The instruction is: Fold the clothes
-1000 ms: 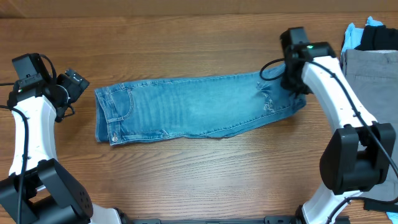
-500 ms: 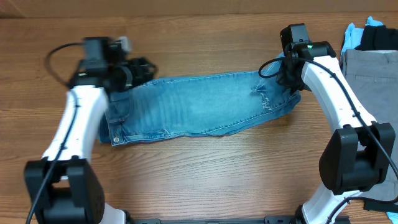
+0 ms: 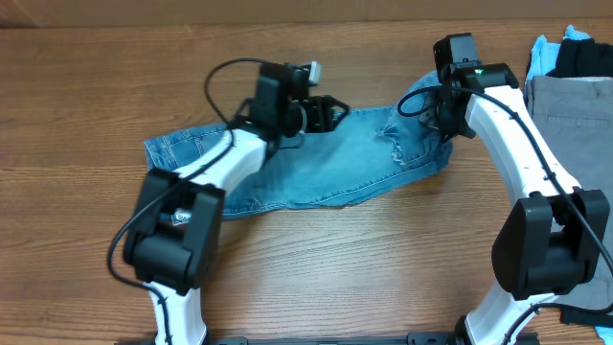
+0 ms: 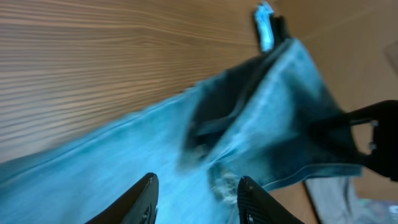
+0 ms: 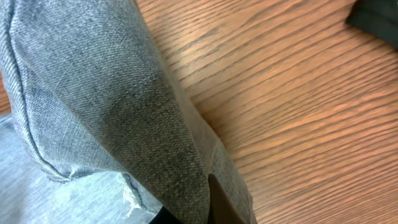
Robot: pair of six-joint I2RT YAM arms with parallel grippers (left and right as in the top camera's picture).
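Next, my right gripper lets go of the leg end on the flat denim (image 3: 337,146) just in front of my left gripper's fingers.
Long light-blue jeans (image 3: 316,168) lie across the table, waist (image 3: 168,153) at the left. My right gripper (image 3: 443,123) is shut on the leg end, which is lifted and curled over at the right (image 3: 421,94). In the right wrist view the denim (image 5: 124,124) is pinched between the fingertips, which show at the lower edge. My left gripper (image 3: 330,112) hovers over the middle of the jeans. Its fingertips (image 4: 149,180) stand apart above the denim (image 4: 93,180) with nothing between them. The raised leg fold (image 4: 280,106) is just ahead.
Grey trousers (image 3: 575,125) lie at the right edge, with a black garment (image 3: 586,57) and a sky-blue one (image 3: 546,53) behind them. Bare wood runs along the front and the far left. The right arm (image 3: 508,134) reaches across the right side.
My left arm has swung from the left edge to above the middle of the jeans, its jaws narrowing. The right gripper has lifted the leg end and drawn it slightly left.
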